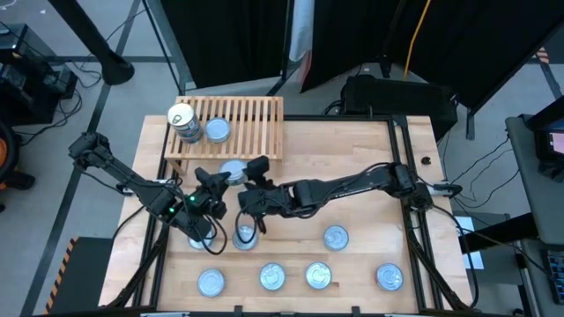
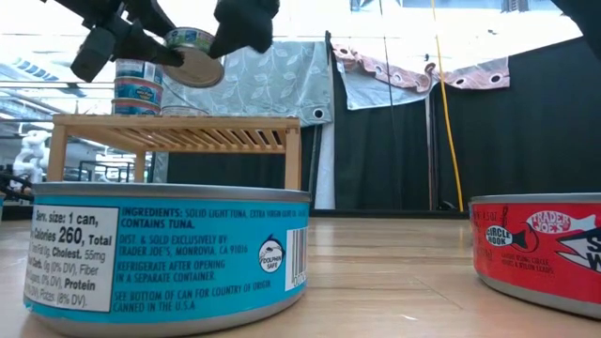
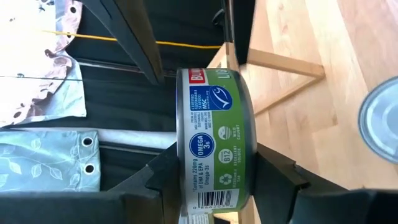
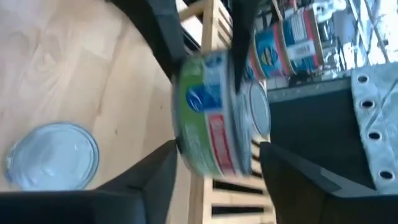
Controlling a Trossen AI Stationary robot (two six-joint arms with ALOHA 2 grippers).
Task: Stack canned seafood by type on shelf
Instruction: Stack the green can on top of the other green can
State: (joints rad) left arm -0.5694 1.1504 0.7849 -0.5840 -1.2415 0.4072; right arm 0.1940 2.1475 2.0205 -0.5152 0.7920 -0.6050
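Observation:
My left gripper will release the tin on top of the single tin [image 1: 218,127] next to the stack on the slatted wooden shelf.
A tin with a green, blue and red label [image 3: 214,143] hangs in the air just in front of the slatted wooden shelf [image 1: 242,119]. My left gripper [image 1: 220,178] is shut on this tin [image 1: 232,170]. My right gripper [image 1: 249,173] faces it from the other side, its fingers [image 4: 292,174] open and slightly clear of the tin [image 4: 214,118]. In the low view the tin [image 2: 192,56] shows tilted, above shelf height. A stack of tins [image 1: 182,123] and a single tin [image 1: 217,130] stand on the shelf's left part.
Several loose tins lie on the tabletop: two under the arms [image 1: 243,236], one at mid-table [image 1: 335,236], and a row along the front edge [image 1: 271,276]. Close to the low camera stand a blue tuna tin [image 2: 169,253] and a red tin [image 2: 540,249]. Cables cross the floor around.

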